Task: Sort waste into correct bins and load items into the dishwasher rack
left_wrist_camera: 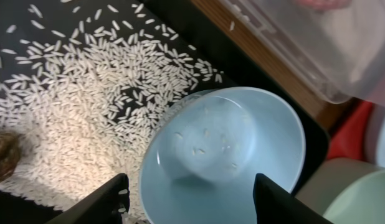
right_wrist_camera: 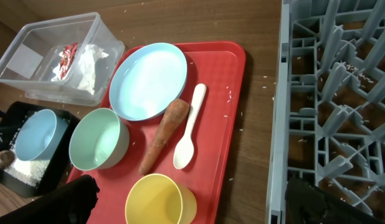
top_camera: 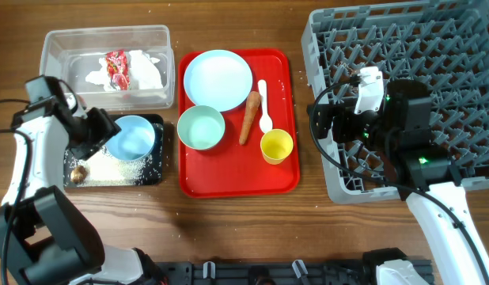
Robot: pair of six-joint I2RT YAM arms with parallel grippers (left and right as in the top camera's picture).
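My left gripper should grip the light blue bowl's rim (top_camera: pixel 154 141) (left_wrist_camera: pixel 297 173) on the side facing the green bowl and the red tray.
The light blue bowl (top_camera: pixel 134 135) (left_wrist_camera: pixel 223 155) sits tilted on the black tray (top_camera: pixel 153 176) and holds a few rice grains. My left gripper (top_camera: pixel 106 133) (left_wrist_camera: pixel 189 202) is open, its fingers either side of the bowl's near rim. Loose rice (top_camera: pixel 118 166) (left_wrist_camera: pixel 74 93) and a brown lump (top_camera: pixel 77 172) lie in that tray. The clear tub (top_camera: pixel 54 43) holds the white napkin (top_camera: pixel 145 71) and red wrapper (top_camera: pixel 116 67). The red tray (top_camera: pixel 236 178) holds the blue plate (top_camera: pixel 217 79), green bowl (top_camera: pixel 201 127), carrot stick (top_camera: pixel 249 117), white spoon (top_camera: pixel 264 107) and yellow cup (top_camera: pixel 276 146). My right gripper (top_camera: pixel 317 119) (right_wrist_camera: pixel 192 208) is open and empty at the left edge of the grey rack (top_camera: pixel 403 47).
Stray rice grains lie on the red tray and the wooden table (top_camera: pixel 244 222) between tray and rack. The rack's upright pegs (right_wrist_camera: pixel 342 93) fill the right side. The tub and black tray stand close together at the left.
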